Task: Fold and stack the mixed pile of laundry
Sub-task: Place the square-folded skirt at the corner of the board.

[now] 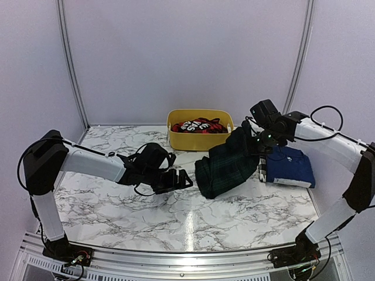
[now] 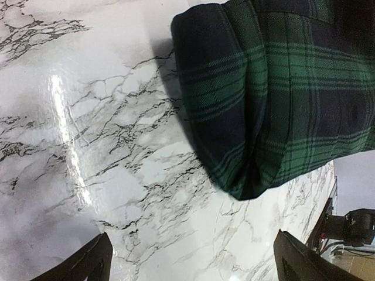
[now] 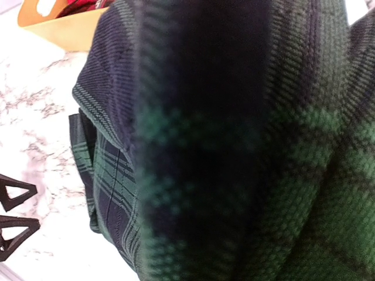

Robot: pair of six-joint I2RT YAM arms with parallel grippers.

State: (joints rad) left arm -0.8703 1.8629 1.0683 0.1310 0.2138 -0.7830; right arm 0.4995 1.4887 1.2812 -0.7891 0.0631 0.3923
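I should use my right gripper to set the dark green-navy tartan garment on top of the folded navy blue garment (image 1: 290, 167) and let go of it. The tartan garment hangs by its raised corner now.
The dark green-navy tartan garment (image 1: 225, 167) hangs folded from its upper right corner, with its lower end on the marble near the middle. My right gripper (image 1: 258, 146) is shut on that raised corner. In the right wrist view the tartan cloth (image 3: 234, 146) fills most of the frame and hides the fingers. My left gripper (image 1: 177, 179) stands open just left of the garment's lower end, not touching it. In the left wrist view the tartan fold (image 2: 275, 99) lies ahead of the open fingers (image 2: 88, 263). A folded navy blue garment (image 1: 288, 167) lies at the right. The red-and-black checked one (image 1: 199, 125) sits in the tub.
The yellow tub (image 1: 199, 130) stands at the back centre, close behind the tartan garment; its corner (image 3: 58, 20) shows in the right wrist view. White walls close the back and sides. The marble table (image 1: 117, 216) runs to a metal rail at the near edge.
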